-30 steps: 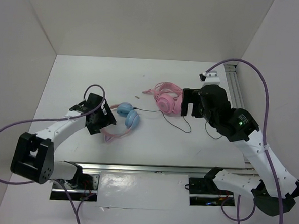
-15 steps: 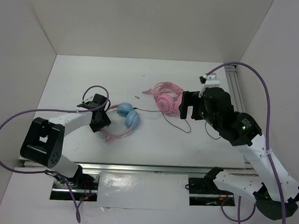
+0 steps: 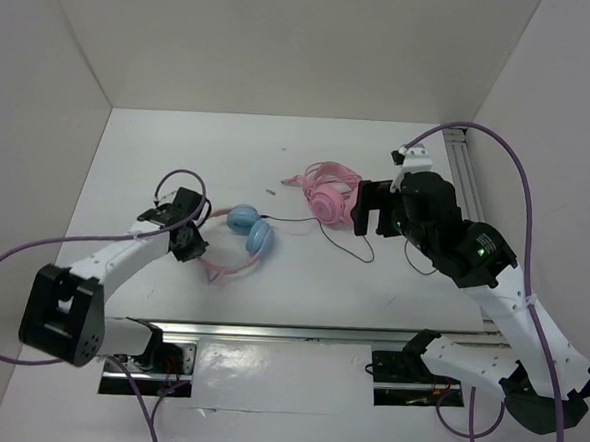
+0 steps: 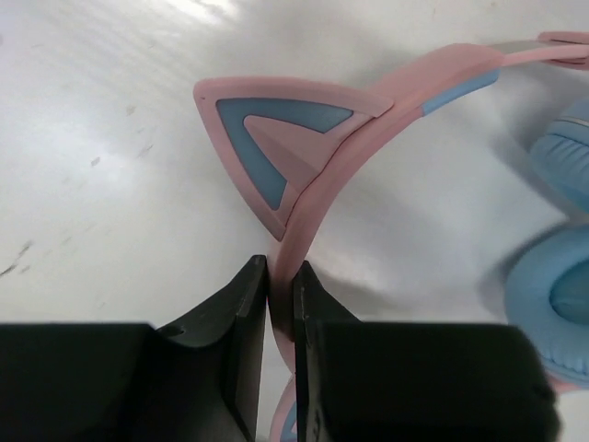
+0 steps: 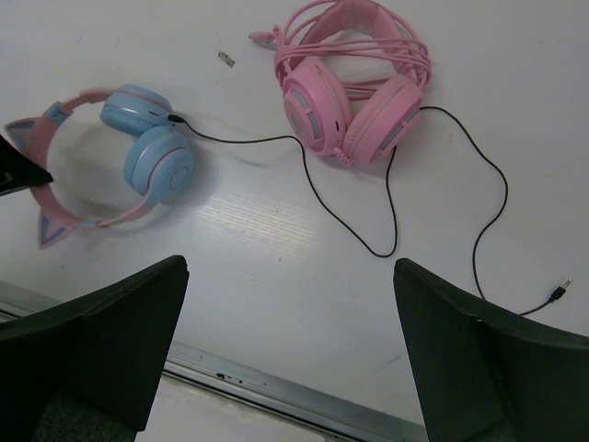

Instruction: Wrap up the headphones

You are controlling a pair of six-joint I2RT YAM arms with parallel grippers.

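Note:
The headphones' black cable lies beside the all-pink headset, and my right gripper will close on the first bend (image 3: 320, 227) (image 5: 303, 155) of it, a little way from the blue cup.
The headphones (image 3: 249, 228) lie on the white table left of centre: light blue ear cups, a thin pink headband and pink cat ears. My left gripper (image 3: 195, 243) is shut on the headband (image 4: 368, 110), just below one cat ear (image 4: 276, 138); its jaws (image 4: 281, 272) pinch the pink band. The thin black cable (image 3: 344, 239) runs from one blue cup to the right and loops loose over the table, ending in a plug (image 5: 557, 290). My right gripper (image 3: 369, 208) hovers open above the table's right half, with nothing between its fingers (image 5: 287, 267). The headphones (image 5: 147, 147) also show in the right wrist view.
An all-pink headset (image 3: 329, 195) with its cord bundled on top lies right of centre, with the black cable (image 5: 304, 175) passing just below it. A small grey scrap (image 3: 270, 191) lies behind the headphones. A metal rail (image 3: 268, 332) runs along the near edge. White walls enclose the table.
My left gripper has gone from open to shut on the pink headband, and its arm shifted a little. The right gripper drifted slightly and stayed open.

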